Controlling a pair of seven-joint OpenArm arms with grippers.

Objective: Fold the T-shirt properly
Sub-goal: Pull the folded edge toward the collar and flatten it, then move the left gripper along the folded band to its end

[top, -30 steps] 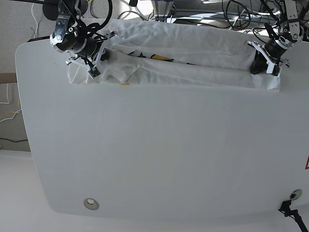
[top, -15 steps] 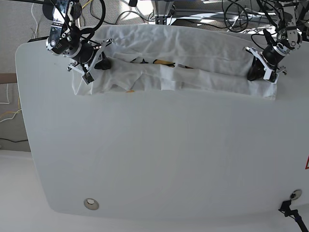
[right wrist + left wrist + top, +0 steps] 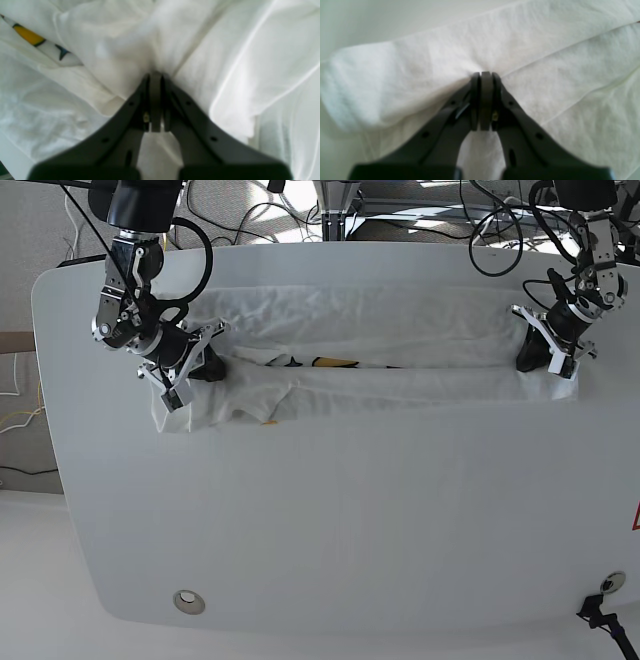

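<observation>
The T-shirt is pressed down by my closed left gripper inward of the band's end, so I should open it, take the band end's edge [image 3: 575,388] and fold it over toward the band's middle.
The white T-shirt [image 3: 400,330] lies as a long rumpled band across the far part of the table, with a strip of yellow print [image 3: 330,362] showing at a fold. My left gripper [image 3: 527,361] is shut on the cloth at the band's right end. In its wrist view the jaws [image 3: 483,75] are pressed together with the T-shirt [image 3: 545,62] puckering at the tips. My right gripper [image 3: 211,368] is shut on the bunched left end. Its wrist view shows closed tips [image 3: 155,75] in folds of T-shirt [image 3: 112,50], beside a yellow patch [image 3: 27,35].
The white table [image 3: 330,510] has a round metal grommet [image 3: 188,601] near its front left edge. Cables and stand legs [image 3: 330,200] crowd the floor behind the far edge. A black clamp [image 3: 600,610] sits at the front right corner.
Both grippers have moved toward the near side with the cloth held. The whole shirt has slid off the far edge and now lies further onto the table.
</observation>
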